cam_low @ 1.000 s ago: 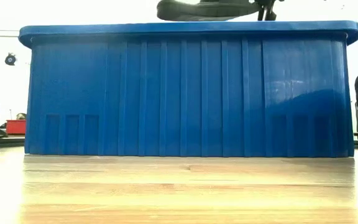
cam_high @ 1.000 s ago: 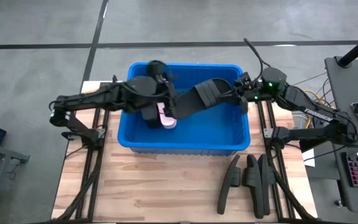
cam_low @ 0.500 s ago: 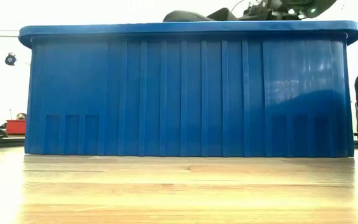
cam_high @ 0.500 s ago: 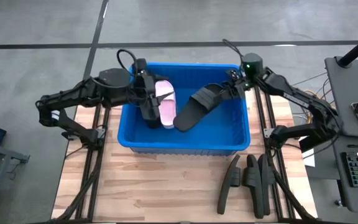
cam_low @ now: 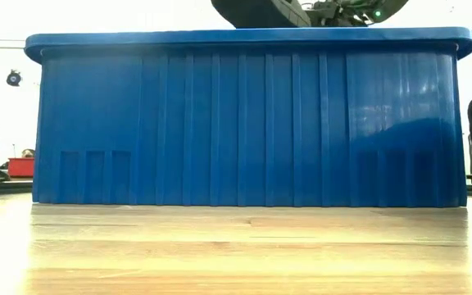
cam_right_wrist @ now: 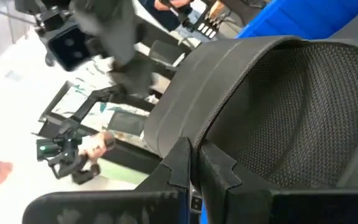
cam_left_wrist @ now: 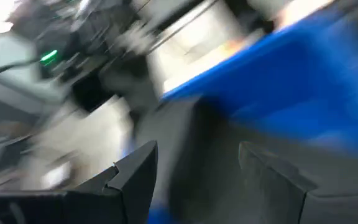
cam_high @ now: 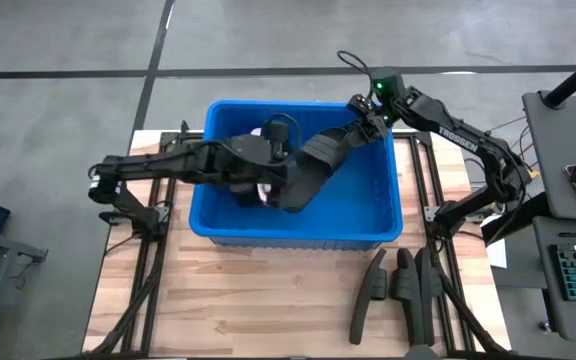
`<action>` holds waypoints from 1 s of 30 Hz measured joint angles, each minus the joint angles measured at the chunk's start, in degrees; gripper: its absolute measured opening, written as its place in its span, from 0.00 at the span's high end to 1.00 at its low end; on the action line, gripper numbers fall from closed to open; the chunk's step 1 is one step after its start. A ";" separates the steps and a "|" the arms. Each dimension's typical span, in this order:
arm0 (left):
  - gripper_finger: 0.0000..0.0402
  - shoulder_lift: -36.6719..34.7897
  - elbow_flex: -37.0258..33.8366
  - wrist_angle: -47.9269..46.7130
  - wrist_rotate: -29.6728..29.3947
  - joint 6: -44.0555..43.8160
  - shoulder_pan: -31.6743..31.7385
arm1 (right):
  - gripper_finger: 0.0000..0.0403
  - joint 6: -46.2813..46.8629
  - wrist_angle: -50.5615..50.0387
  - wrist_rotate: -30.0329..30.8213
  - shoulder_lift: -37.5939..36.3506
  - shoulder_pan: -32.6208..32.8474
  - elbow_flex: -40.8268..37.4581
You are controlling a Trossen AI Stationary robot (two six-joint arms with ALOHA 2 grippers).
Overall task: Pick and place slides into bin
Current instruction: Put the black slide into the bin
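Note:
The black slide lies at a slant across the bin, so the robot's left gripper should hold it and turn it straight before the right gripper takes hold again of the slide's strap [cam_high: 326, 148].
The blue bin [cam_high: 298, 225] stands mid-table and also shows in the low view [cam_low: 244, 115]. My right gripper [cam_high: 368, 125] is at the bin's far right corner, shut on a black slide [cam_high: 313, 170] that is held over the bin. My left gripper [cam_high: 283, 185] is open above the bin at the black slide's lower end, and its blurred wrist view shows the dark slide [cam_left_wrist: 197, 155] between its fingers. A pale pink slide [cam_high: 262, 192] lies in the bin, mostly hidden under my left arm. Three black slides [cam_high: 398, 290] lie on the table near the right front. My right gripper pinches the edge of the black slide's strap [cam_right_wrist: 173, 140] between its two fingers, coming from the table's far right side. The slide slants down from the fingers toward the bin's middle. It is above the bin's rim. I cannot tell whether my left gripper touches the black slide.
The bin's walls and rim [cam_high: 293, 104] are below both grippers. The arms' stands run along the table's left [cam_high: 148, 250] and right [cam_high: 438, 250] sides. Bare wood [cam_high: 248, 300] lies in front of the bin.
My left gripper stayed open above the pink slide's bin, where the slide still lies. It drew back toward the left, then came right again to the black slide's lower end. My right gripper has moved toward the far edge with the black slide, whose free end is still above the bin.

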 joint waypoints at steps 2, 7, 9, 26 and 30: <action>0.48 1.29 0.01 0.05 -7.67 3.70 0.00 | 0.98 -2.67 -3.90 -0.67 0.53 0.03 1.36; 0.48 3.19 0.01 -0.16 -7.83 5.92 0.88 | 0.98 -9.47 -13.04 -1.79 0.85 0.01 2.72; 0.48 3.87 0.01 -0.04 -6.98 6.20 1.13 | 0.98 -11.26 -15.07 -3.33 0.71 0.01 2.73; 0.67 7.31 0.21 6.16 -4.12 5.97 1.79 | 0.98 -13.54 -15.86 -9.55 -0.36 0.80 2.68; 0.93 7.31 0.56 7.33 -4.22 5.90 1.90 | 0.98 -13.77 -15.85 -9.71 -0.98 0.82 2.68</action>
